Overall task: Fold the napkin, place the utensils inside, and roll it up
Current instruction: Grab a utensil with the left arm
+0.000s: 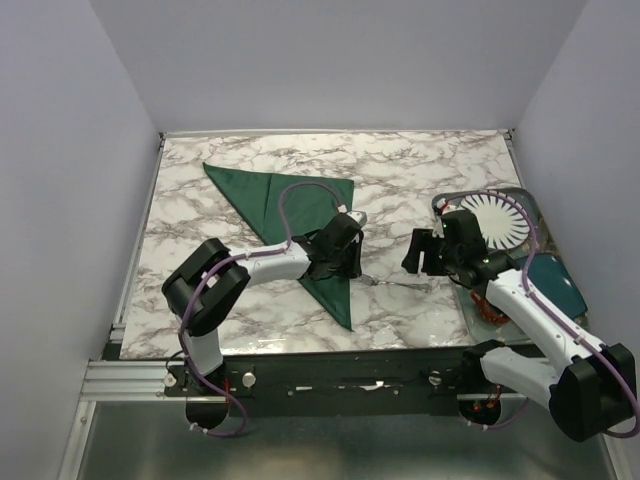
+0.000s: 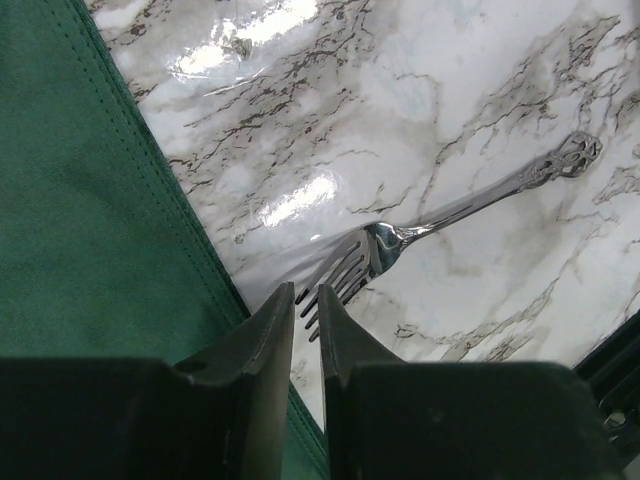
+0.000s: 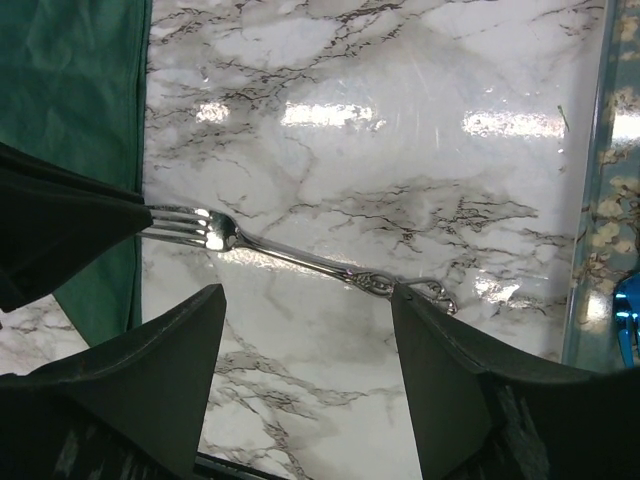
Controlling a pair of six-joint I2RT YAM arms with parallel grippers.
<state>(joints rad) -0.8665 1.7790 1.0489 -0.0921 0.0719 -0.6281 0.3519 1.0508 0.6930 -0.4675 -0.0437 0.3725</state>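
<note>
The silver fork will be gripped by my right gripper, which will close on the slim middle (image 1: 395, 283) (image 3: 298, 259) of its handle, between the fork's tines and the handle's patterned end.
The dark green napkin (image 1: 270, 195) lies folded into a triangle across the left of the marble table; it also shows in the left wrist view (image 2: 90, 230) and the right wrist view (image 3: 70, 80). The silver fork (image 1: 395, 283) lies flat on the marble just right of the napkin's lower point, tines toward the cloth. My left gripper (image 1: 350, 272) sits low at the napkin's edge, its jaws (image 2: 305, 292) drawn narrow on the tine ends of the fork (image 2: 450, 215). My right gripper (image 1: 418, 255) hovers open (image 3: 308, 295) over the handle of the fork (image 3: 300, 260), touching nothing.
A white ribbed disc (image 1: 497, 222) and a teal rounded-square dish (image 1: 552, 282) sit in a tray at the right edge. The tray's rim (image 3: 590, 200) and a blue stick (image 3: 627, 320) show at the right of the right wrist view. Bare marble lies between fork and tray.
</note>
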